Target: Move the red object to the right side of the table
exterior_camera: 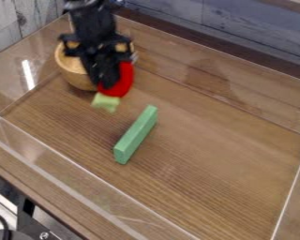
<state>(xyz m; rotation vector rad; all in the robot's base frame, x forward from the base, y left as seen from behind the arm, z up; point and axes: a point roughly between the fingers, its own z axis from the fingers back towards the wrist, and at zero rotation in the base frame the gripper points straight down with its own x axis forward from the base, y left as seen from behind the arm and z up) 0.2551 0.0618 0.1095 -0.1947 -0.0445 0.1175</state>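
My gripper is to let go of the red object, now lifted off the table, on the bare wood at the table's near corner diagonally (pixel 251 202) opposite the bowl.
The red object (pixel 119 81), a small rounded red toy fruit with a pale green leafy stub (pixel 106 102) hanging at its lower end, is lifted off the table (pixel 216 159). My gripper (pixel 112 77) points down and is shut on it, in the upper left of the camera view, in front of the bowl. The fruit is partly covered by the black fingers (pixel 100 67). The picture is slightly blurred around the hand.
A round wooden bowl (pixel 75 67) stands at the back left, right behind the hand. A long green block (pixel 136 133) lies slanted on the wood below and to the right of the fruit. Low clear plastic walls (pixel 288 202) edge the tabletop.
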